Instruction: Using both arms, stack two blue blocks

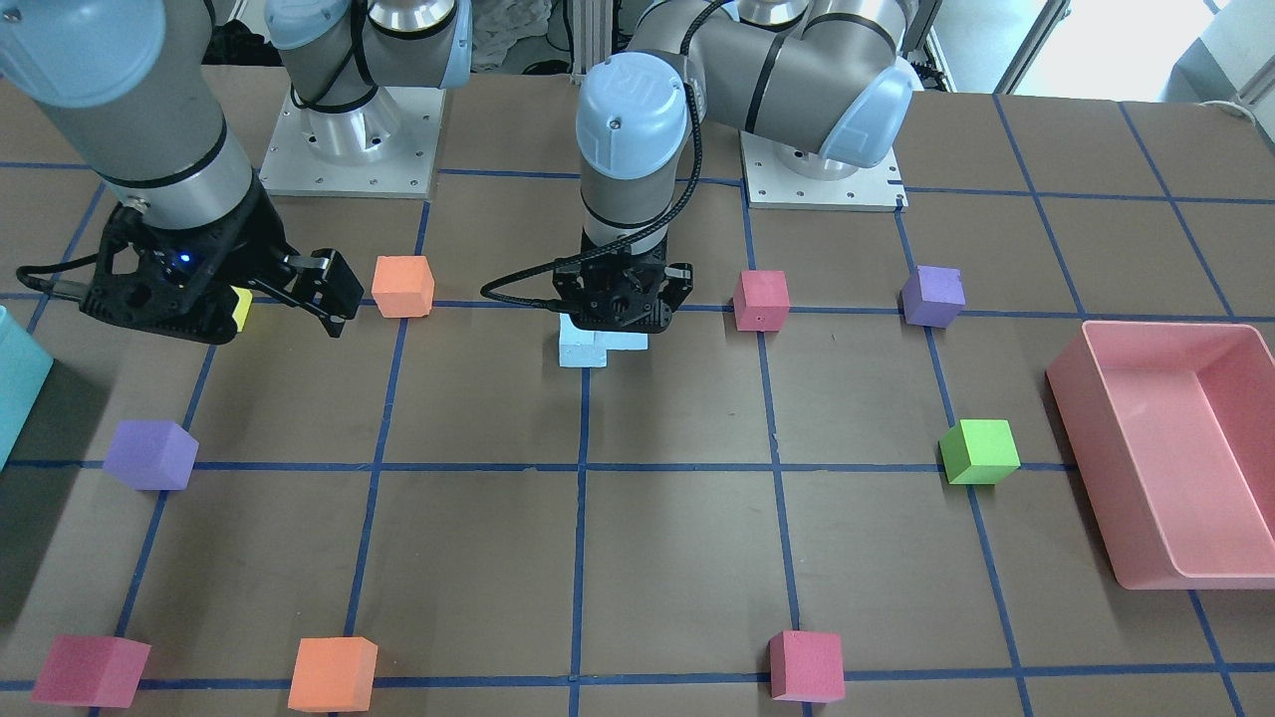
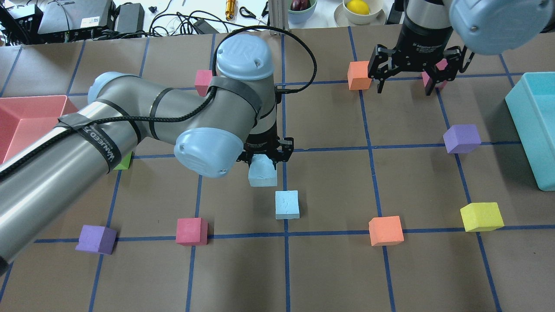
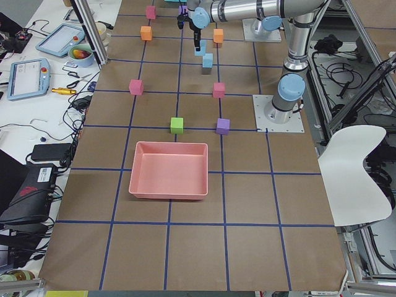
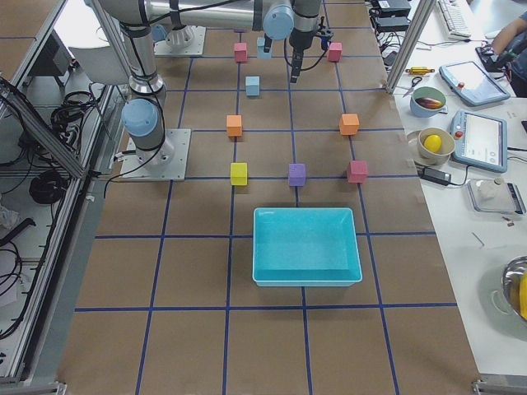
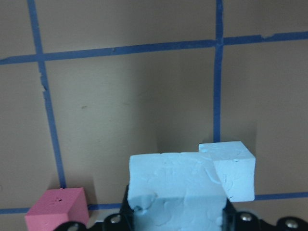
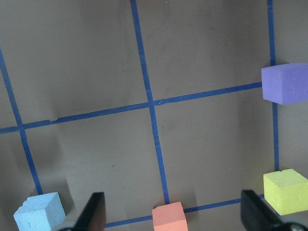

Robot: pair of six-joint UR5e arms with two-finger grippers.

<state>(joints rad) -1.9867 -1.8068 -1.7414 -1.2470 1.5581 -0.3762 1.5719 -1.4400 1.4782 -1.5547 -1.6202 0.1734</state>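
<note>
Next, I let go of the light blue block in my left gripper on top of the second light blue block (image 1: 581, 327) (image 5: 228, 152).
My left gripper (image 2: 263, 158) is shut on a light blue block (image 2: 262, 172) and holds it a little above the table. In the left wrist view this block (image 5: 177, 192) fills the bottom centre. The second light blue block (image 2: 287, 204) lies on the table close beside it, not under it; it also shows in the left wrist view (image 5: 234, 168) and the front view (image 1: 581, 352). My right gripper (image 2: 405, 83) is open and empty, far off above the table among the orange, yellow (image 2: 359, 75) and purple blocks (image 2: 440, 71). Its fingers (image 6: 94, 211) frame the right wrist view.
A pink tray (image 1: 1175, 448) stands at my left end and a cyan tray (image 2: 535, 125) at my right end. Loose blocks lie on the grid: purple (image 2: 461, 138), yellow (image 2: 481, 216), orange (image 2: 385, 231), red (image 2: 191, 231), purple (image 2: 96, 239), green (image 1: 981, 451).
</note>
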